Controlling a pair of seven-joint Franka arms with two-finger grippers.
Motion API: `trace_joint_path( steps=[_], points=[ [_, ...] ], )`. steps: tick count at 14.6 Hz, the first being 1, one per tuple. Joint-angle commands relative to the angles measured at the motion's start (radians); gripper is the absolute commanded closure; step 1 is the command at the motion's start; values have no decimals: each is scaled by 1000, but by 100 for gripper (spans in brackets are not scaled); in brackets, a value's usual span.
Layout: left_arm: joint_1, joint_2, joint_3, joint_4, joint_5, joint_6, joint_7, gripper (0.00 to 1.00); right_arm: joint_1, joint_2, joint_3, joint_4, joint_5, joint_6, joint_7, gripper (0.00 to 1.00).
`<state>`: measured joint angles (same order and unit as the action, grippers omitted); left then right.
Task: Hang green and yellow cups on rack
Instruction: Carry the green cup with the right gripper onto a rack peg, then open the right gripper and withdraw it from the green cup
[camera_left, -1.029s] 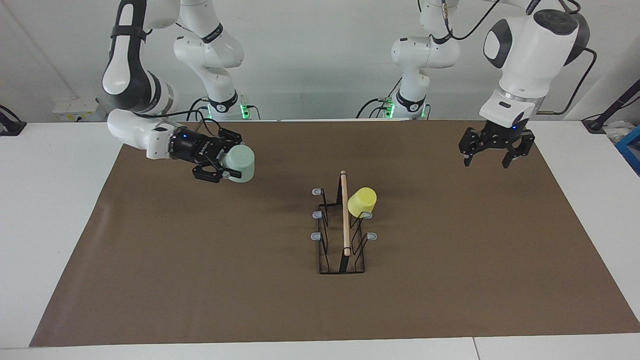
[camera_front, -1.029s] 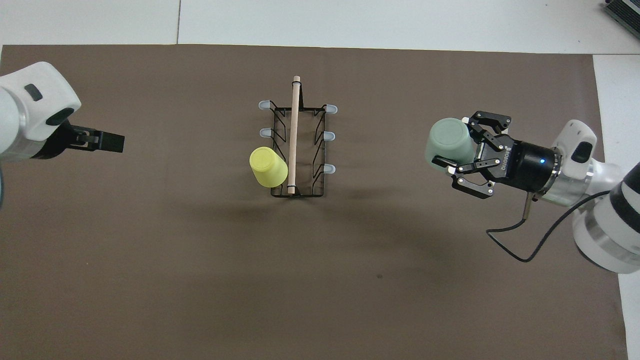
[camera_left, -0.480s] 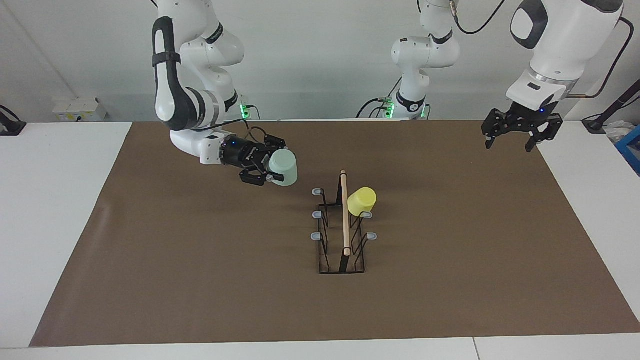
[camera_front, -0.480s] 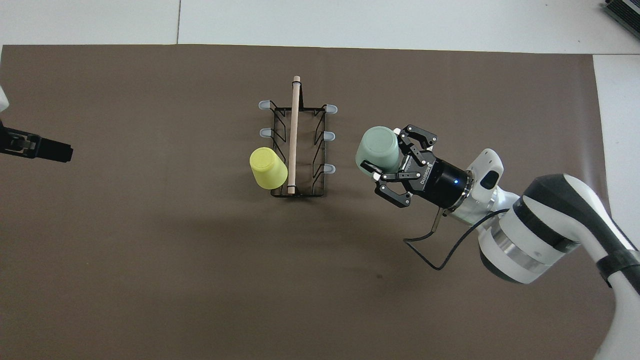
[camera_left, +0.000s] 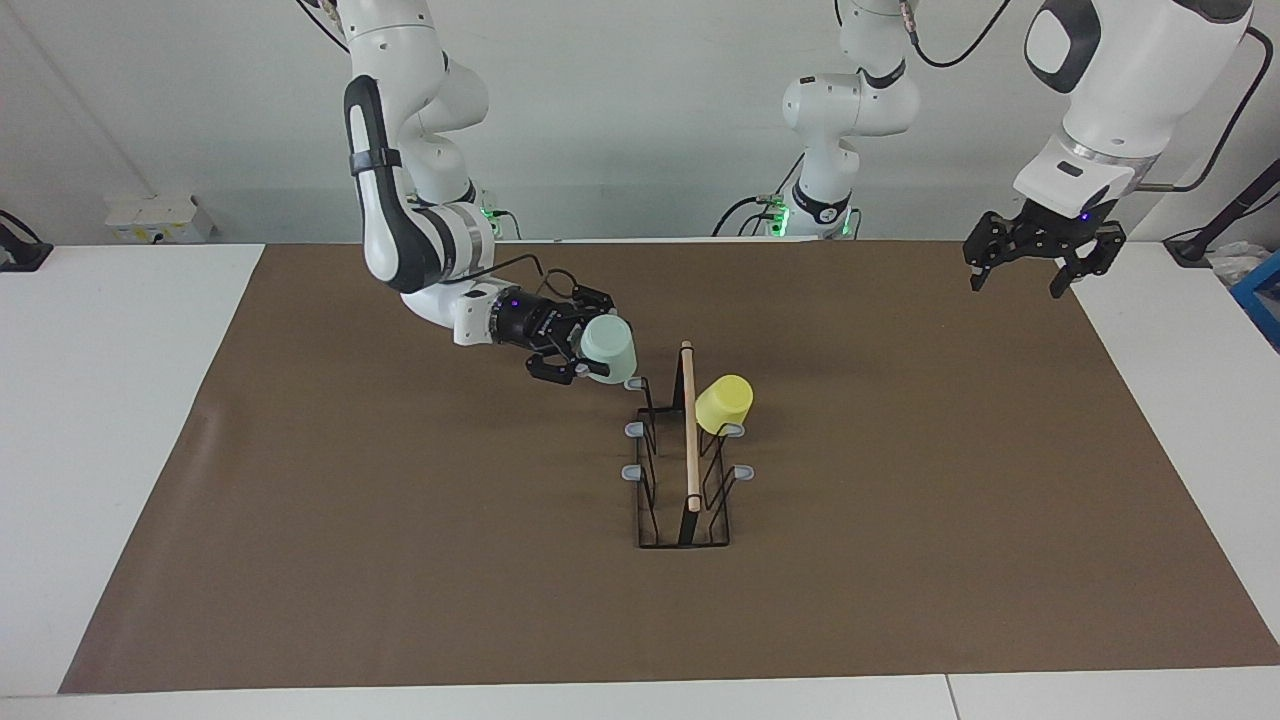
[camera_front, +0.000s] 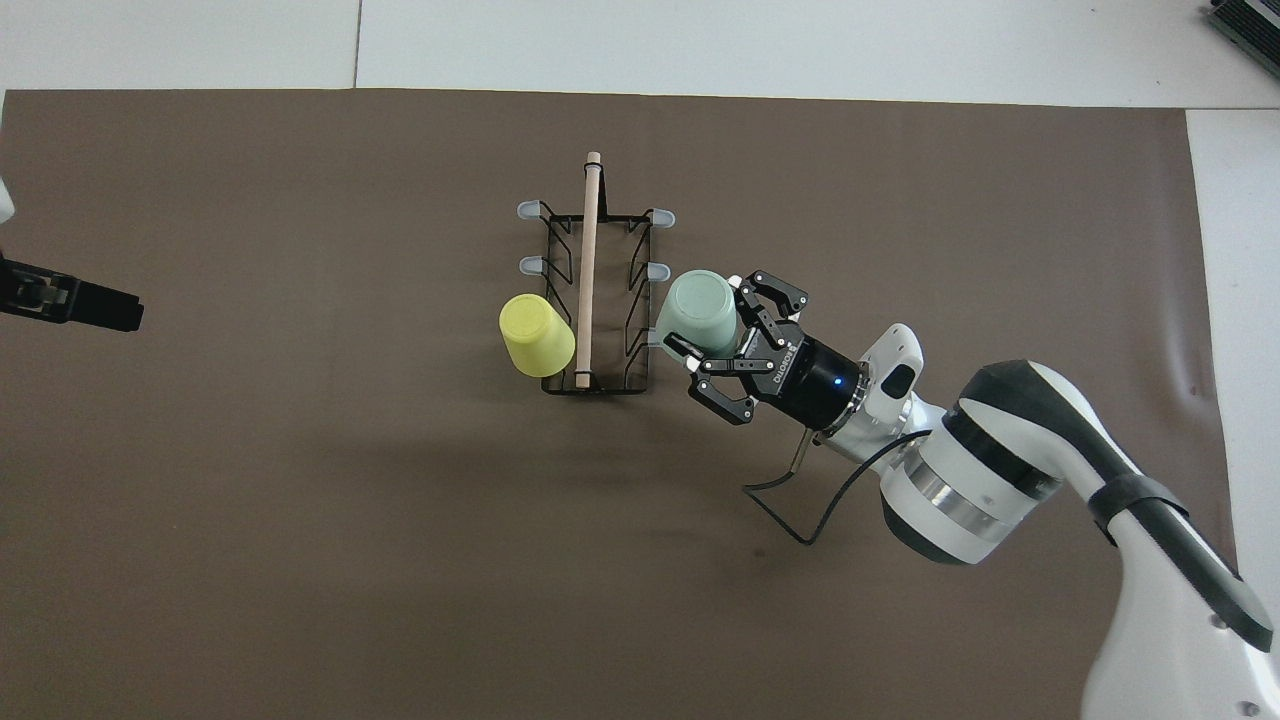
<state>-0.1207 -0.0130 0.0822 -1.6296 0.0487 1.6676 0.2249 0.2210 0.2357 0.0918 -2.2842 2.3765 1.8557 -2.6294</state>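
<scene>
Next, my right gripper lets go of the green cup on the rack's peg across the wooden bar from the yellow cup (camera_front: 657, 347).
The green cup (camera_left: 610, 350) (camera_front: 697, 312) is tilted with its base up, and my right gripper (camera_left: 590, 345) (camera_front: 715, 325) is shut on its rim end. The cup hangs just over the rack's (camera_left: 688, 440) (camera_front: 588, 270) prong (camera_left: 633, 383) nearest the robots on the right arm's side; I cannot tell whether they touch. The yellow cup (camera_left: 724, 403) (camera_front: 537, 334) hangs upside down on the prong nearest the robots on the left arm's side. My left gripper (camera_left: 1016, 287) (camera_front: 110, 308) waits open and empty, high over the mat's corner at the left arm's end.
A brown mat (camera_left: 400, 520) covers most of the white table (camera_left: 110, 400). The rack stands at the mat's middle with its wooden bar pointing toward the robots. A blue box (camera_left: 1262, 295) sits at the table's edge on the left arm's end.
My right arm has carried the green cup across the mat to the rack, up against its prong nearest the robots. The left gripper rose and drew back to the mat's corner.
</scene>
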Motion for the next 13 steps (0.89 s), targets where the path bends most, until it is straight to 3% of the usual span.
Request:
trace_joint_path(
  steps=[1,5,13],
  points=[
    [6,-1,1,-6,-9,-17,10,0,20,77,-1,29,47,-29,-81,64],
    [6,-1,-2,-6,-9,-14,10,0,86,82,-1,40,151,-10,-86,64],
    [6,-2,-1,-6,-9,-14,10,0,94,120,-3,38,162,-12,-116,64]
  ],
)
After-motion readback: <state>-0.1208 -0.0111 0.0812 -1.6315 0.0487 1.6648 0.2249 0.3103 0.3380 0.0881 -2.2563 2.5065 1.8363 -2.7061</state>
